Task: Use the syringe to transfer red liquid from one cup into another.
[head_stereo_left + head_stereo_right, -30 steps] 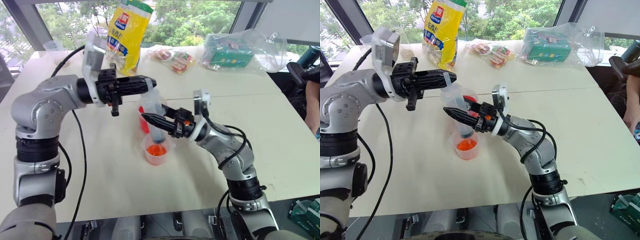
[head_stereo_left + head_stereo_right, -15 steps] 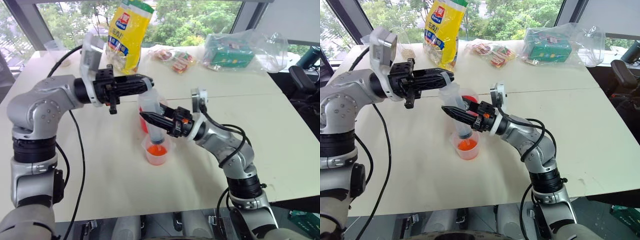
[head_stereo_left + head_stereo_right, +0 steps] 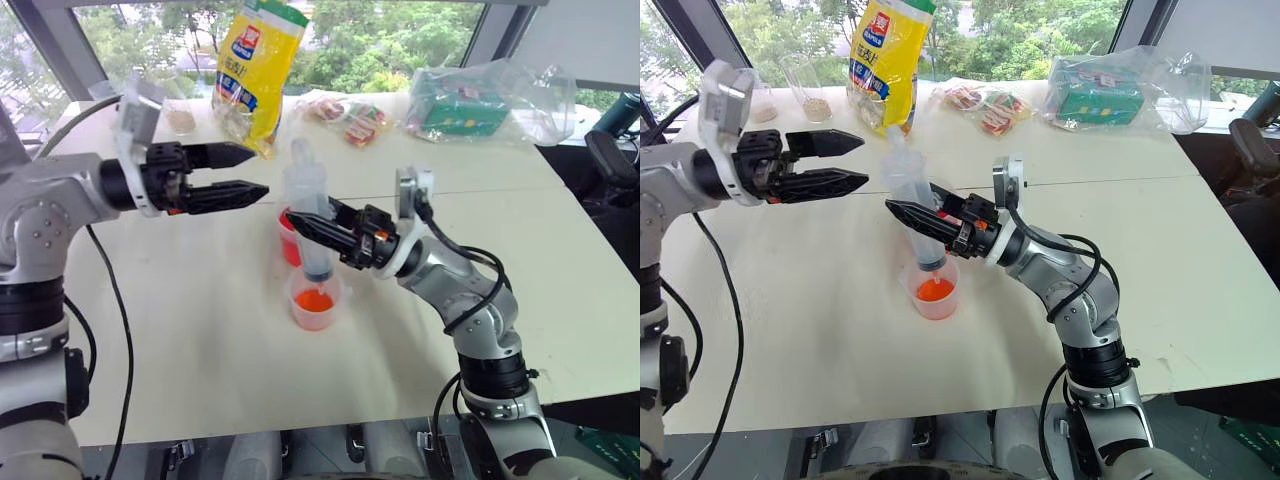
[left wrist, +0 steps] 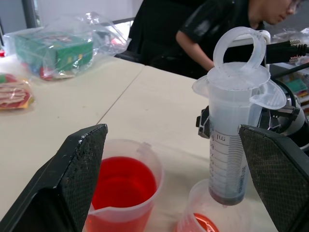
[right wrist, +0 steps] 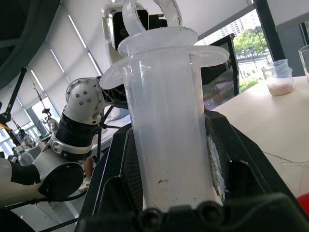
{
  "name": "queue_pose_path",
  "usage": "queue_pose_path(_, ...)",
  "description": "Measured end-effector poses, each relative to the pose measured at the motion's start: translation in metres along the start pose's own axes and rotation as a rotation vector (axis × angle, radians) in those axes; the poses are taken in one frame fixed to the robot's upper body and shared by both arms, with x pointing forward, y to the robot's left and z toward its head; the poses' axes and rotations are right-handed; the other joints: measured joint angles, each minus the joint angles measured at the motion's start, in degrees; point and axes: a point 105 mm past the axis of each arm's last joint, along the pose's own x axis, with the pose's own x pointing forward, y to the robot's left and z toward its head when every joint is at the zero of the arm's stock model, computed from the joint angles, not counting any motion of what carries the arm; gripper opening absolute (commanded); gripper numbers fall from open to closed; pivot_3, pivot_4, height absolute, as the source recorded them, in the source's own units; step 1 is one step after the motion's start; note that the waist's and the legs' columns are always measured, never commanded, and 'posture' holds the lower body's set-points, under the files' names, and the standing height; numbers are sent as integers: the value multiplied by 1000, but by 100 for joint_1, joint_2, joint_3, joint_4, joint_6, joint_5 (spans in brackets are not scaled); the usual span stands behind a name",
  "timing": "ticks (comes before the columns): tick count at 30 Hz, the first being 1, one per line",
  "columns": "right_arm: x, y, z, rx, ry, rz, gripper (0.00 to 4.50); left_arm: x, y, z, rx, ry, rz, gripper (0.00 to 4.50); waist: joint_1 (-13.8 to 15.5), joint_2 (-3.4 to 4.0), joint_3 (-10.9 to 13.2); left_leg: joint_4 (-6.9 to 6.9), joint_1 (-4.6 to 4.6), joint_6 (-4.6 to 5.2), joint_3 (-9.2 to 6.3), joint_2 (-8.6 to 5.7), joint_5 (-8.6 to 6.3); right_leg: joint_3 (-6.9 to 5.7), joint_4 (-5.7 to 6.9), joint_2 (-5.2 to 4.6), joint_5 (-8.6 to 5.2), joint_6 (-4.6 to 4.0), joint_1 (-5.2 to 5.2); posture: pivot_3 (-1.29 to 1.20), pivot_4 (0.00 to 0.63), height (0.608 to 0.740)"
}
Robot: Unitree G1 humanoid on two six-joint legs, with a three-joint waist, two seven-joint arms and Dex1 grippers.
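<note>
The robot's right gripper should lay the clear syringe, still upright above the smaller cup, on the bare table (image 3: pixel 430 249) beside the cups, nearer the robot than the green box.
The clear syringe (image 3: pixel 306 210) stands nearly upright, its tip just above the smaller cup (image 3: pixel 314 303), which holds a shallow orange-red layer. Its plunger is pushed in, with the dark seal low in the barrel (image 4: pixel 227 159). My right gripper (image 3: pixel 312 222) is shut on the barrel from the right. Just behind it stands the larger cup (image 4: pixel 123 186) of bright red liquid (image 4: pixel 120 181), partly hidden by the syringe in the eye views. My left gripper (image 3: pixel 258 170) hangs open to the left of the syringe, level with its top and clear of it.
At the table's far side are a yellow bag (image 3: pixel 255 70), snack packets (image 3: pixel 350 118) and a green box in a clear bag (image 3: pixel 460 100). Clear cups with grains (image 3: pixel 815 92) stand far left. A person (image 4: pixel 217 24) sits beyond the table's right end.
My left gripper let go of the plunger's top, opened wide and drew away to the left. The right gripper kept the syringe over the smaller cup.
</note>
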Motion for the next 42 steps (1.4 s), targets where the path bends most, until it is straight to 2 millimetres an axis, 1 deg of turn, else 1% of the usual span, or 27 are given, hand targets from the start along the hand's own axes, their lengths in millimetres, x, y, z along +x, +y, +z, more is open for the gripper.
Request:
queue_pose_path(2,1,-7,15,-11,-19,-37,1420,-5,2,-10,-15,5,32,4447,-5,0,0,0,0,-1,-1,1,0,-1,2,0,0,-1,-1,0,150,740)
queue_pose_path(3,3,-11,25,-20,-27,-70,1420,-5,3,-14,-19,9,43,4447,-3,0,0,0,-1,-2,-1,2,1,-1,2,-1,-4,-8,-3,0,150,740)
queue_pose_path(5,5,-26,48,-43,-20,-180,1420,-4,2,-21,-4,14,51,4447,5,0,0,0,-1,-4,-1,2,2,-1,3,-6,-4,-11,-4,0,150,740)
queue_pose_path(6,2,-34,59,-54,-14,-242,1420,-3,1,-23,1,18,52,4447,20,-1,-1,0,-1,-4,-2,1,2,-2,1,-8,-5,-12,-2,0,150,740)
queue_pose_path(7,-2,-43,69,-45,1,-308,1420,-3,0,-26,10,22,57,4447,28,-2,-1,0,-1,-4,-3,0,2,-3,0,-11,-5,-13,0,0,150,740)
queue_pose_path(9,-16,-65,78,9,65,-450,1420,-2,-2,-31,22,27,57,4447,30,-1,-1,0,-3,-2,-1,-2,1,-2,-5,-18,-6,-17,0,0,150,740)
queue_pose_path(10,-27,-79,79,49,134,-542,1420,0,-4,-34,18,27,52,4447,25,-1,-1,-1,-5,-1,1,-3,0,0,-7,-23,-6,-19,-2,0,150,740)
queue_pose_path(11,-34,-86,78,67,179,-595,1420,1,-4,-36,14,28,48,4447,23,-1,-1,-1,-6,-1,2,-3,0,1,-9,-32,-6,-20,-3,0,150,740)
queue_pose_path(12,-46,-96,75,109,264,-672,1420,3,-6,-39,14,28,43,4447,10,-1,-1,-4,-7,0,2,-2,-1,0,-12,-34,-7,-21,-4,0,150,740)
queue_pose_path(14,-61,-105,63,169,370,-751,1420,6,-9,-41,21,27,35,4447,8,-2,-1,-10,-7,3,1,-1,-2,-1,-15,-31,-8,-22,-5,0,150,740)
queue_pose_path(19,-104,-126,14,314,636,-982,1420,11,-12,-42,35,15,30,4447,-19,0,-1,-13,-11,8,6,0,-4,2,-16,-10,-6,-20,-7,0,150,740)
queue_pose_path(22,-121,-132,-6,357,731,-1061,1420,11,-14,-43,38,18,32,4447,-12,0,-1,-12,-12,11,6,-2,-6,2,-20,-7,-5,-15,-7,0,150,740)
queue_pose_path(24,-133,-136,-18,358,797,-1119,1420,11,-16,-49,31,30,32,4447,-15,0,-1,-12,-13,14,7,-2,-7,2,-23,-6,-3,-11,-6,0,150,740)
queue_pose_path(25,-133,-136,-19,359,800,-1120,1420,11,-16,-49,31,30,32,4447,-14,0,-1,-12,-14,14,7,-2,-8,2,-24,-5,-1,-8,-6,0,150,740)
queue_pose_path(26,-137,-136,-25,363,824,-1128,1420,11,-16,-49,34,34,35,4447,-13,0,-1,-12,-14,15,7,-2,-8,2,-25,-4,1,-3,-6,0,150,740)
queue_pose_path(28,-147,-132,-37,323,927,-1126,1420,12,-20,-50,48,41,31,4447,-7,0,-1,-12,-14,18,4,-2,-10,1,-33,-3,3,0,-3,0,150,740)
queue_pose_path(29,-149,-131,-39,300,951,-1116,1420,12,-21,-50,49,43,34,4447,-6,0,-1,-12,-14,19,5,-2,-11,2,-36,-3,3,1,-3,0,150,740)
queue_pose_path(31,-147,-130,-41,270,980,-1092,2446,13,-21,-51,48,44,40,4500,-8,-2,-2,-11,-14,20,5,-1,-11,1,-42,0,3,1,1,0,150,740)
queue_pose_path(32,-146,-129,-41,264,983,-1080,2798,13,-22,-51,52,43,40,4500,-7,-2,-2,-11,-14,20,5,0,-11,1,-46,1,3,0,2,0,150,740)
queue_pose_path(34,-143,-128,-42,258,984,-1056,3754,14,-23,-50,60,42,41,4500,-7,-3,-3,-11,-13,20,4,0,-11,1,-48,1,3,1,6,0,150,740)
queue_pose_path(35,-141,-127,-42,261,982,-1042,4344,15,-23,-49,62,41,44,4500,-7,-4,-3,-11,-12,20,4,0,-11,0,-50,1,3,1,8,0,150,740)
queue_pose_path(37,-139,-125,-42,258,986,-1022,4434,15,-24,-49,62,42,45,4500,-4,-4,-3,-9,-12,20,4,0,-11,0,-55,1,1,-2,11,0,150,740)
queue_pose_path(42,-146,-122,-35,231,1018,-1004,4434,14,-24,-50,61,46,43,4500,17,-2,-2,-8,-15,22,5,-1,-12,0,-62,0,-4,-12,10,0,150,740)
